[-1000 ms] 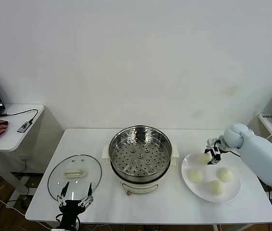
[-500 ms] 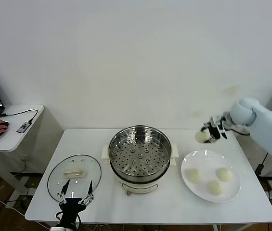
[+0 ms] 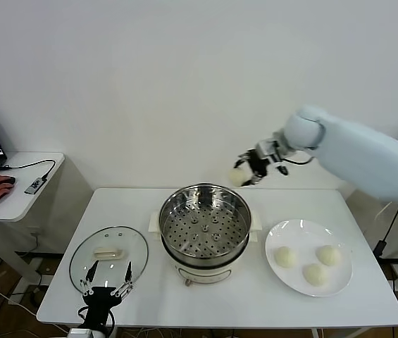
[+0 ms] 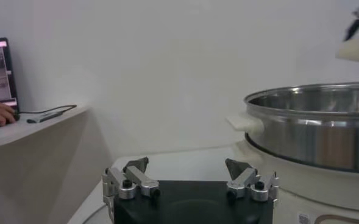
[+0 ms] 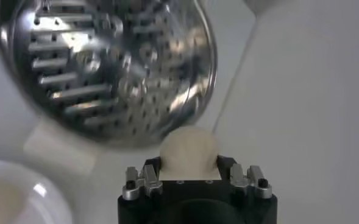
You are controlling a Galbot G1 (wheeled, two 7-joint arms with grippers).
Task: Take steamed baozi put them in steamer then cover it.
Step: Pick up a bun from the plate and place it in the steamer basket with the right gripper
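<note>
My right gripper will set the baozi down on the far part of the steamer's perforated tray point(image 3: 203, 203) point(image 5: 159, 81), and I will let it rest there.
My right gripper point(image 3: 246, 171) is shut on a cream-white baozi point(image 3: 238, 177) and holds it in the air above the far right rim of the steamer point(image 3: 205, 224). The right wrist view shows the bun point(image 5: 188, 151) between the jaws with the perforated tray point(image 5: 100, 67) below. Three more baozi point(image 3: 285, 256) lie on the white plate point(image 3: 341, 282) at the right. The glass cover point(image 3: 108, 256) with its cream handle lies flat on the table left of the steamer. My left gripper point(image 3: 104, 286) is open and empty at the table's front edge, by the cover; it also shows in the left wrist view point(image 4: 189, 178).
A side desk point(image 3: 15, 190) at the far left holds a laptop, a cable and a person's hand on a mouse. The steamer's steel wall point(image 4: 313, 131) stands close on one side of the left wrist view. A white wall runs behind the table.
My right gripper lifted a baozi off the plate and carried it left and up to above the steamer's far right rim. The left arm has barely moved.
</note>
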